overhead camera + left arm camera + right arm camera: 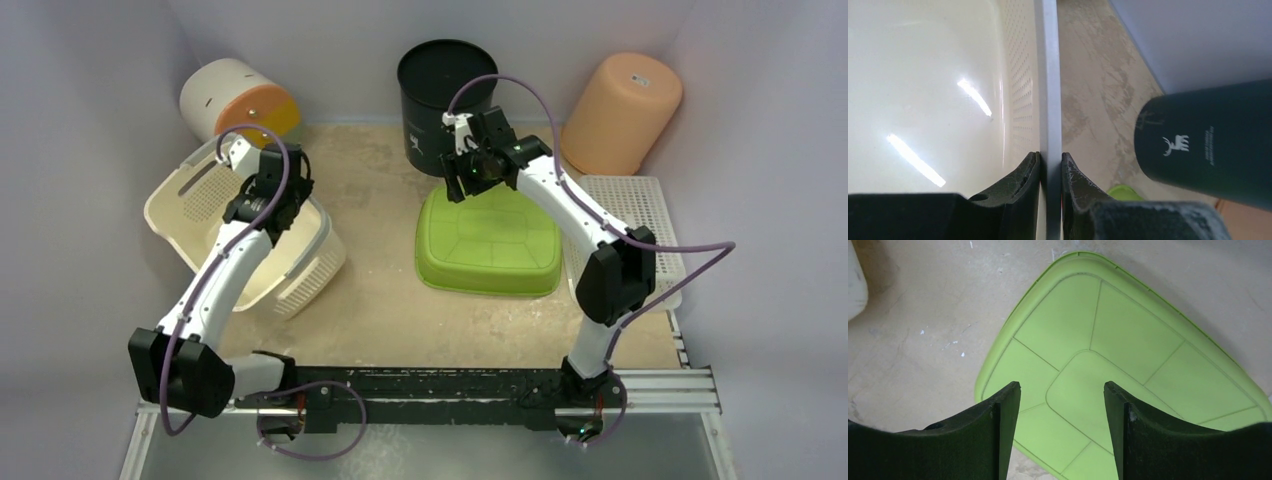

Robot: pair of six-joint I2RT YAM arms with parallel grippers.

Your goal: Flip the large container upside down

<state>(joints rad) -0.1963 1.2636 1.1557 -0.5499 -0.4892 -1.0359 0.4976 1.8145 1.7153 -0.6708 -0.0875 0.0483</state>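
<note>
My left gripper has the large container now. Next, I set it down on the table, a little nearer to the lime-green tub (pixel 297 252).
The large container (pixel 190 215) is a cream-beige basket with cut-out handles. It stands tilted on the left of the table, its opening facing up and to the left. My left gripper (pixel 280 205) is shut on its pale rim (pixel 1050 75). In the left wrist view the two fingers (pixel 1050 157) pinch the rim from both sides, and the glossy inside (pixel 923 75) lies to the left. My right gripper (pixel 462 180) is open and empty. It hovers over the far edge of the upside-down lime-green tub (pixel 490 245), which shows between its fingers (pixel 1062 387).
A black bucket (pixel 445 95) with a deer logo stands at the back centre and also shows in the left wrist view (pixel 1208 145). An orange bucket (pixel 620 110) stands upside down at the back right. A white and orange cylinder (pixel 235 100) lies at the back left. A white perforated basket (pixel 640 200) sits at the right edge.
</note>
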